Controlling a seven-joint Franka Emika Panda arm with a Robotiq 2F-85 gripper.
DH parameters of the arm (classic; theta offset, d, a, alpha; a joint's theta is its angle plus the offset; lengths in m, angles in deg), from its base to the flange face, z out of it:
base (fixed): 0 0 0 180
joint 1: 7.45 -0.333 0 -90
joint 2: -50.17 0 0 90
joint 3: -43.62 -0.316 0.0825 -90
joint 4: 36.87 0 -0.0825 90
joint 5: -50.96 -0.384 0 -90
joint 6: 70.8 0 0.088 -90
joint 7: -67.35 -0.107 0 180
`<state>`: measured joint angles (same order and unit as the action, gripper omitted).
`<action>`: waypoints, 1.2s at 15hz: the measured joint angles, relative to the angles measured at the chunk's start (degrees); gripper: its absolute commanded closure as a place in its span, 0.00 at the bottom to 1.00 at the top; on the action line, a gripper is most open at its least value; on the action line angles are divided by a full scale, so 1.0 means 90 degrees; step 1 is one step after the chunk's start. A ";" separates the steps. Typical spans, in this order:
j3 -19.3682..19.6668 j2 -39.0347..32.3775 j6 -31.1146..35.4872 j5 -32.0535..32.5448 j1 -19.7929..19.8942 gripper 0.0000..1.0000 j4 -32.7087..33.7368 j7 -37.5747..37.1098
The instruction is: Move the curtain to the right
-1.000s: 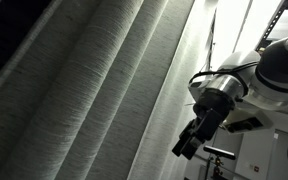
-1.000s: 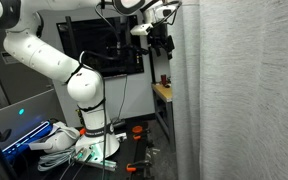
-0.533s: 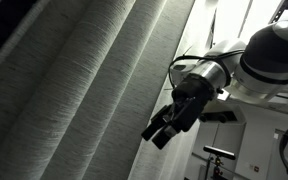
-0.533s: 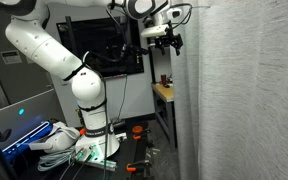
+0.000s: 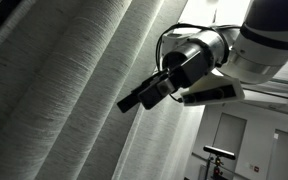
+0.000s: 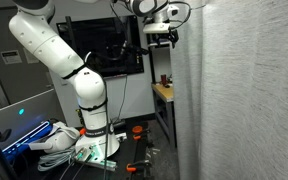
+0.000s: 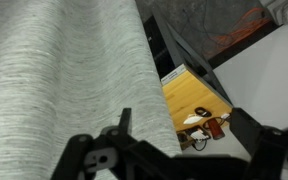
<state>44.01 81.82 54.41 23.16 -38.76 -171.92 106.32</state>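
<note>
Next, I close my gripper on the broad fold (image 5: 80,40) of the light-grey curtain nearest the dark room, close to the curtain's edge beside the wooden table.
The curtain (image 5: 64,90) is a very large light-grey woven drape with deep folds; it fills the right side of an exterior view (image 6: 244,100) and the left of the wrist view (image 7: 54,80). My gripper (image 5: 134,100) is open, its fingertips at the curtain's free edge, high up near the top (image 6: 167,35). In the wrist view the two dark fingers (image 7: 179,135) straddle the curtain's edge, one finger in front of the fabric and the other past it. Nothing is clamped.
The white robot base (image 6: 89,100) stands on a cluttered black table with cables. A dark monitor (image 6: 114,50) and a wooden side table (image 6: 162,92) with small objects (image 7: 209,122) lie behind the curtain's edge.
The gripper has swung up and toward the curtain, from hanging clear of it to reaching its edge. The curtain itself has shifted slightly.
</note>
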 measured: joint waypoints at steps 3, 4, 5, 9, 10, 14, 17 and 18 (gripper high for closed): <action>-0.0127 -0.0175 0.0000 -0.0205 0.0000 0.00 0.0166 0.0041; -0.0158 -0.0229 -0.0001 -0.0226 -0.0001 0.00 0.0201 0.0041; -0.0174 -0.0269 -0.0001 -0.0228 -0.0001 0.00 0.0223 0.0041; -0.0176 -0.0302 -0.0001 -0.0228 0.0001 0.00 0.0245 0.0041; -0.0216 -0.0302 0.0017 -0.0225 0.0035 0.00 0.0240 0.0037; -0.0667 -0.0324 0.0982 -0.0160 0.0279 0.00 0.0176 -0.0113; -0.0950 -0.0391 0.1976 0.0007 0.0380 0.00 0.0147 -0.0464; -0.0996 -0.0419 0.2210 0.0076 0.0382 0.00 0.0135 -0.0581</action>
<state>35.04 78.06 74.30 23.85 -35.33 -170.70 101.09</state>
